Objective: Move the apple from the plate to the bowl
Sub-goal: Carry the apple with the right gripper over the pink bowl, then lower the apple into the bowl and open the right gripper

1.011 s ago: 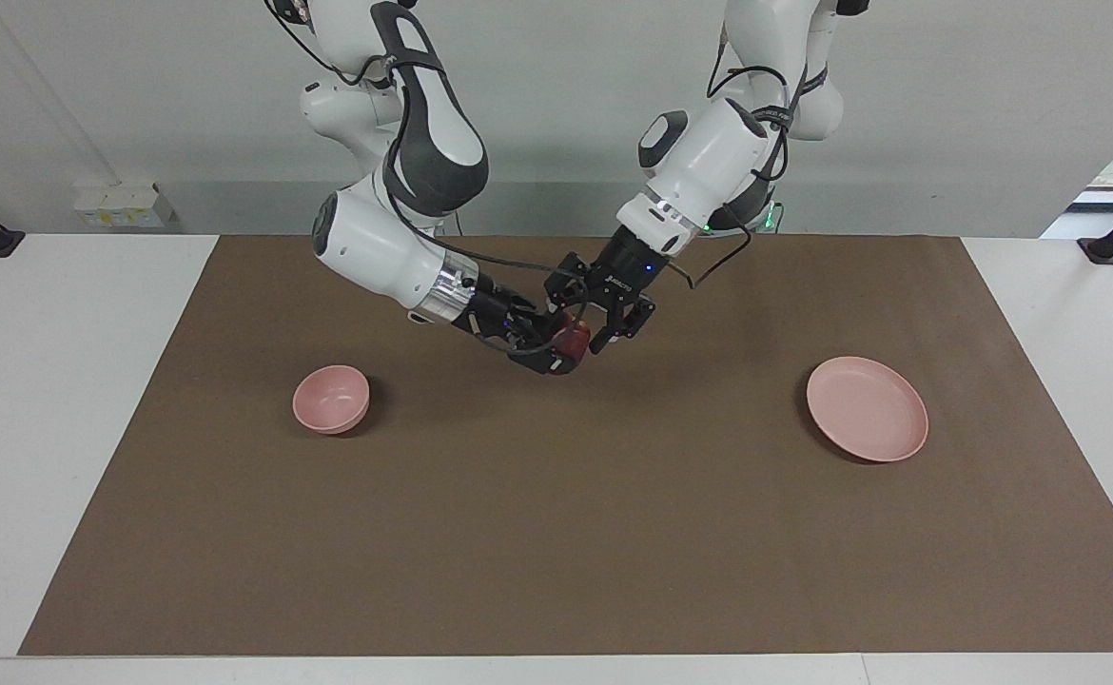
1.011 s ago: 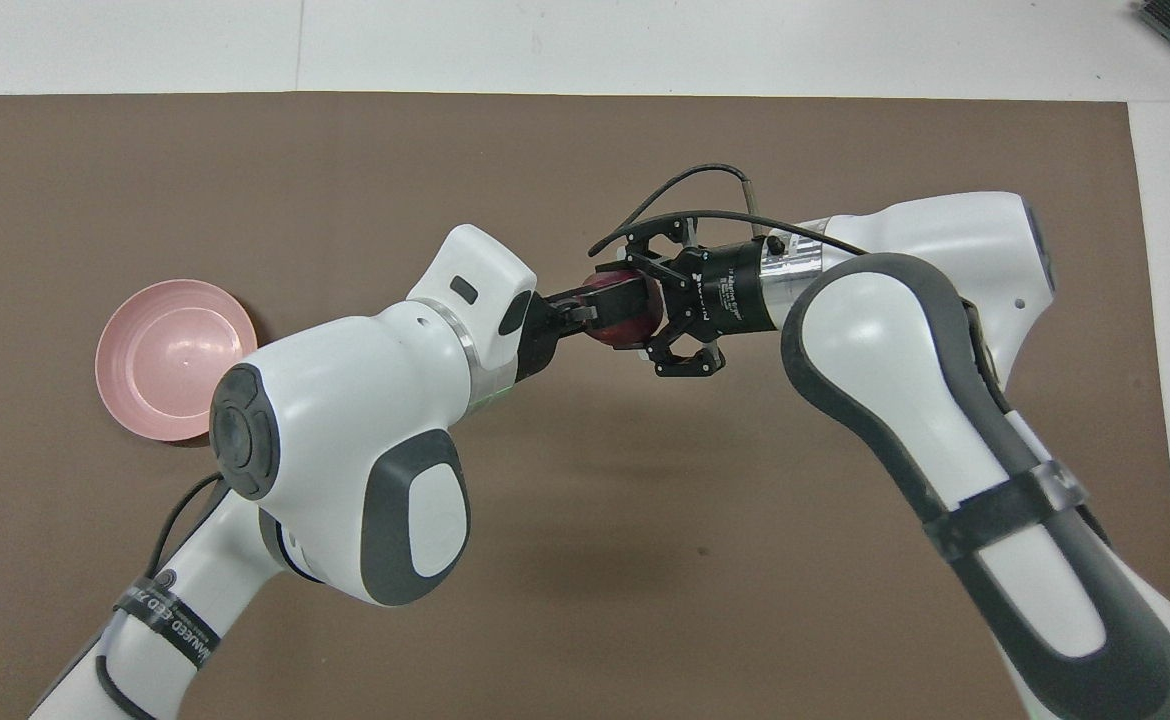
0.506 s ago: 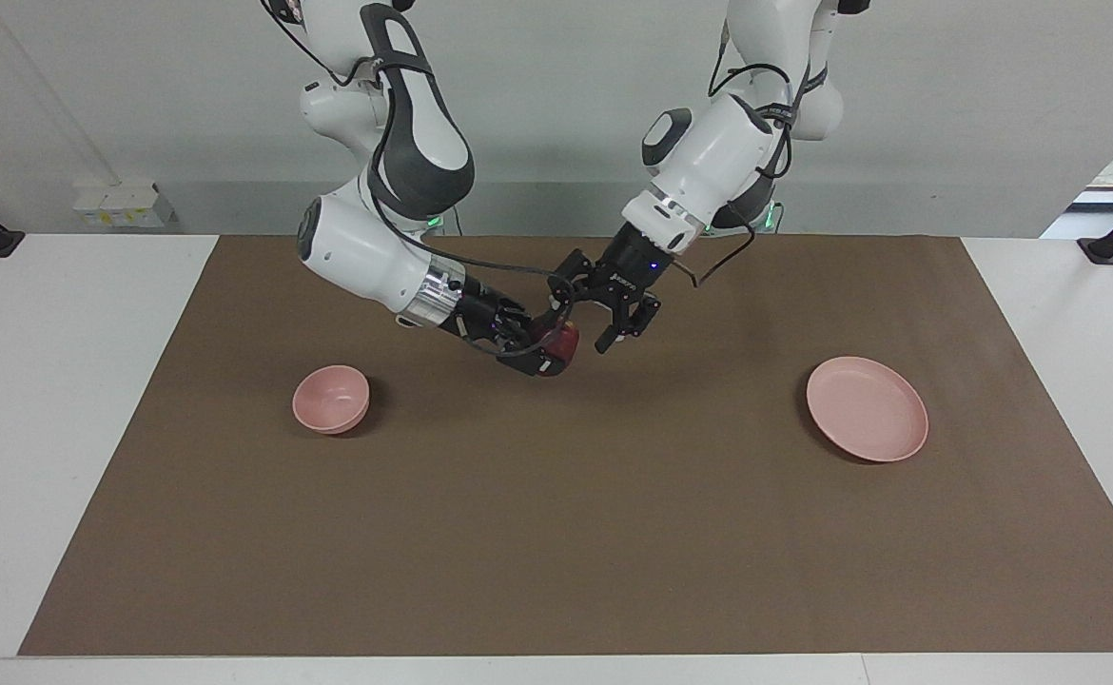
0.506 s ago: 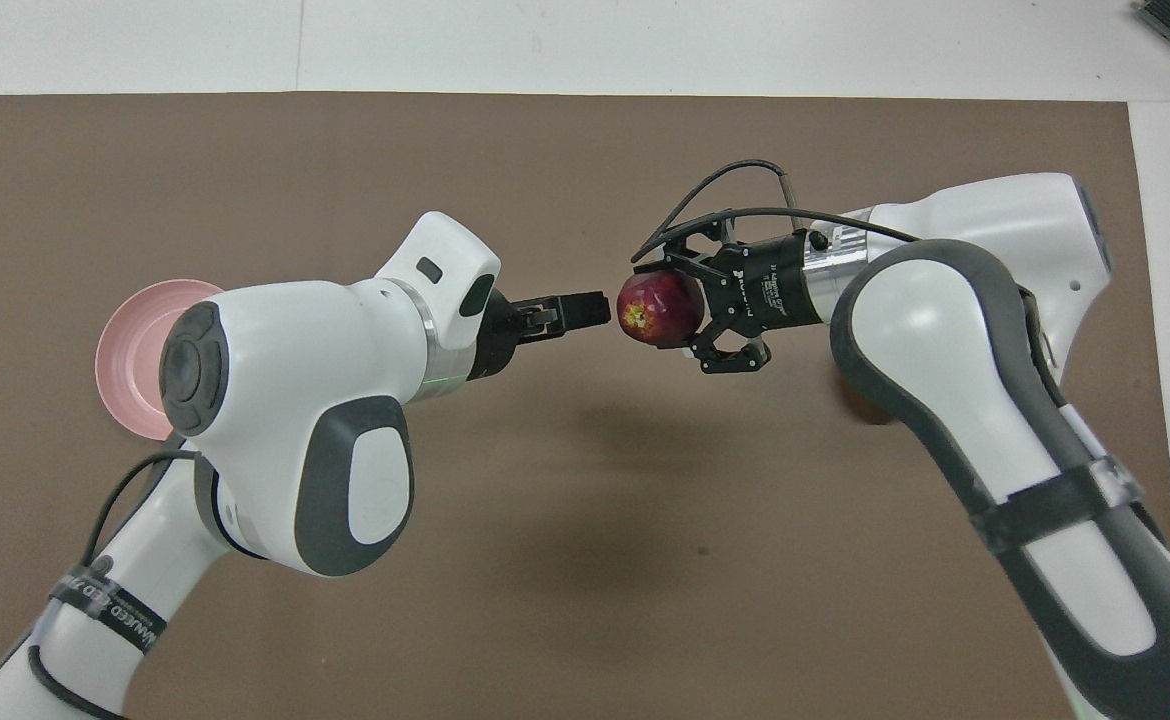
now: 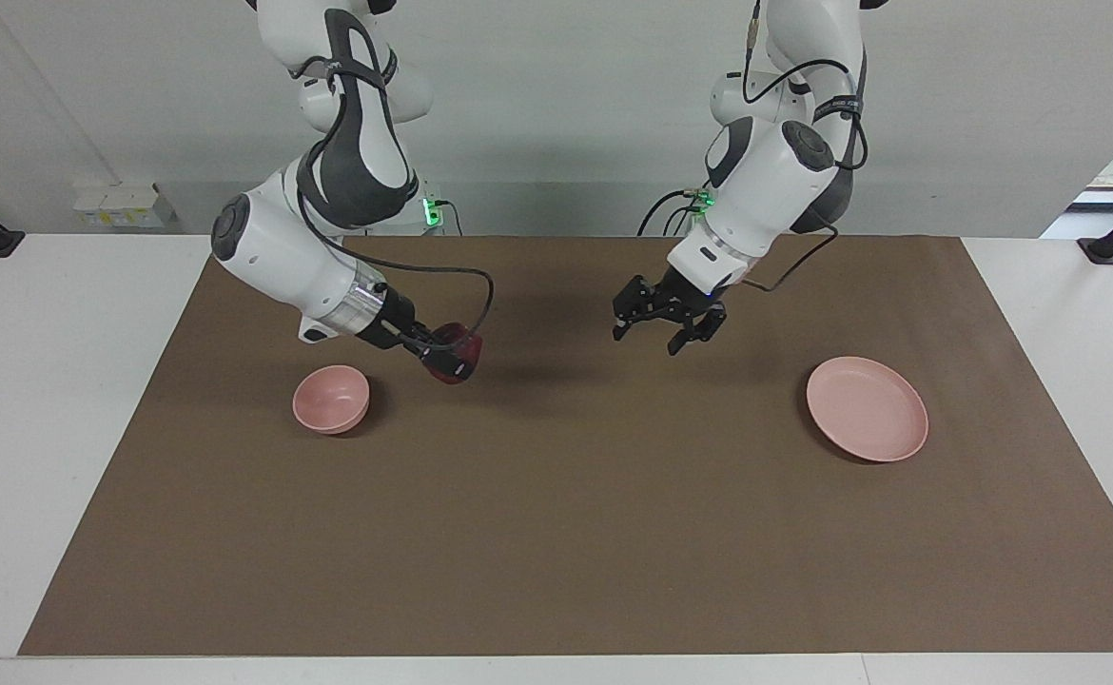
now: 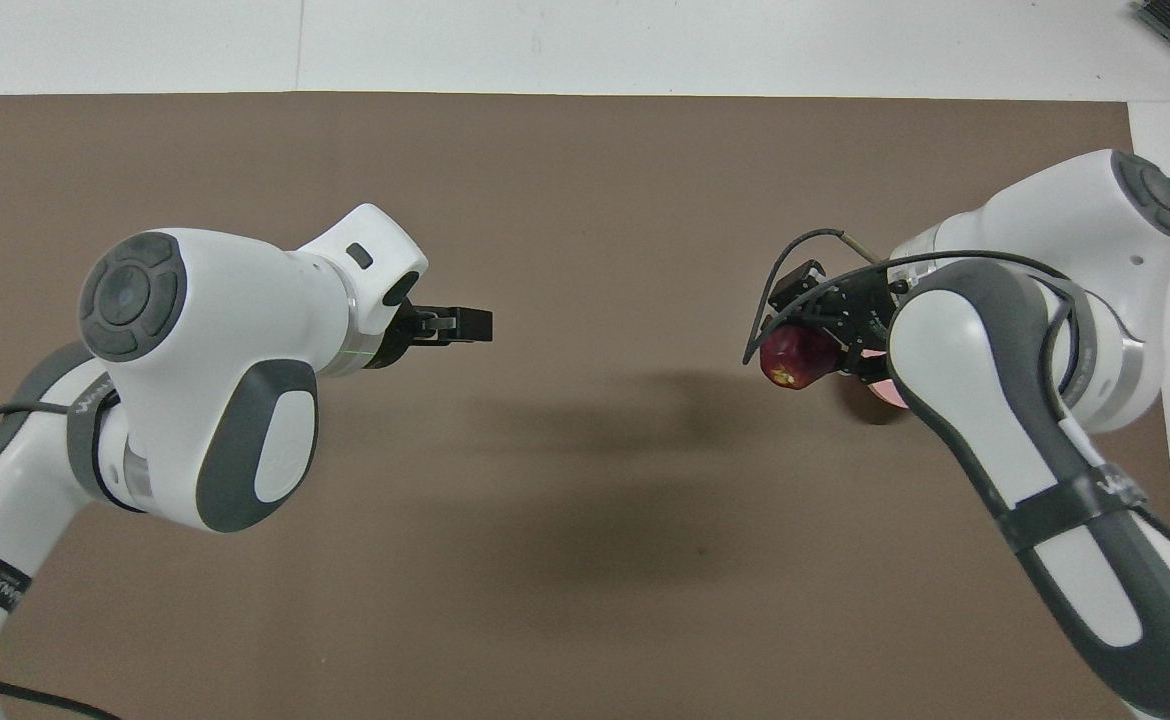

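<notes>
My right gripper is going to release the dark red apple inside the small pink bowl (image 6: 901, 365) on the brown mat.
The dark red apple (image 5: 458, 360) is held in my right gripper (image 5: 450, 356), which is shut on it in the air over the mat, just beside the small pink bowl (image 5: 330, 398) toward the table's middle. The apple (image 6: 791, 360) and right gripper (image 6: 813, 342) also show in the overhead view, where only a sliver of the bowl (image 6: 885, 388) shows under the right arm. My left gripper (image 5: 656, 330) is open and empty over the mat's middle, between the apple and the flat pink plate (image 5: 867, 409). In the overhead view the left gripper (image 6: 463, 325) shows and the plate is hidden under the left arm.
A brown mat (image 5: 556, 533) covers most of the white table (image 5: 62, 428). The bowl lies toward the right arm's end and the plate toward the left arm's end. Nothing lies in the bowl or on the plate.
The left gripper let go of the apple and drew back toward the plate's end. The right gripper, shut on the apple, carried it away toward the bowl.
</notes>
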`<state>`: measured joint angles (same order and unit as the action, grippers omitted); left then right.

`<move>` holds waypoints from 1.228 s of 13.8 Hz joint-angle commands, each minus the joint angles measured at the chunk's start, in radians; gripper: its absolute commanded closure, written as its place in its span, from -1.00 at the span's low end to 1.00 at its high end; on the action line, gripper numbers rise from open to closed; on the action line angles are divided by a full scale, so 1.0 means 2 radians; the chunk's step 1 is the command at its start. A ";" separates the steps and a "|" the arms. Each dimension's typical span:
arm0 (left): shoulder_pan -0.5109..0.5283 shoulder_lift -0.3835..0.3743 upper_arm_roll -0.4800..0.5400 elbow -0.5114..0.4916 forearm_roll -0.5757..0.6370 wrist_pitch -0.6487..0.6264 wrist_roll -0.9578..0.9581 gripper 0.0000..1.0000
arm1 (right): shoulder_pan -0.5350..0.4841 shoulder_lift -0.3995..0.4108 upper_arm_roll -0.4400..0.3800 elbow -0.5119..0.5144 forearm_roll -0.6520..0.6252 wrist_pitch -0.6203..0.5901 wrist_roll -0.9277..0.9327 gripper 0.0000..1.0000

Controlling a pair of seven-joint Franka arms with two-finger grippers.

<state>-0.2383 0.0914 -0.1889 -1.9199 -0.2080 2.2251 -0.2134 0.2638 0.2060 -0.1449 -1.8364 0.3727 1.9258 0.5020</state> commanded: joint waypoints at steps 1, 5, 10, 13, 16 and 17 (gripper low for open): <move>0.025 0.000 -0.003 0.023 0.056 -0.057 0.008 -1.00 | -0.046 -0.033 0.003 -0.046 -0.081 0.006 -0.122 1.00; 0.056 0.006 -0.002 0.040 0.117 -0.099 0.010 -1.00 | -0.092 -0.025 0.004 -0.045 -0.139 0.031 -0.201 1.00; 0.055 0.006 -0.002 0.055 0.146 -0.129 0.029 -1.00 | -0.096 0.013 0.005 -0.044 -0.138 0.077 -0.195 1.00; 0.082 -0.005 -0.001 0.077 0.155 -0.171 0.072 -1.00 | -0.095 0.024 0.006 -0.043 -0.130 0.090 -0.191 1.00; 0.086 -0.012 0.002 0.105 0.149 -0.216 0.097 -1.00 | -0.091 0.030 0.006 -0.042 -0.129 0.092 -0.186 0.90; 0.089 -0.013 0.003 0.113 0.147 -0.231 0.098 -1.00 | -0.092 0.040 0.006 -0.039 -0.128 0.093 -0.184 0.80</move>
<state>-0.0687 0.0742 -0.1786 -1.7323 0.0808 1.8329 -0.0361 0.0815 0.2649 -0.1383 -1.9205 0.1199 2.0938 0.1133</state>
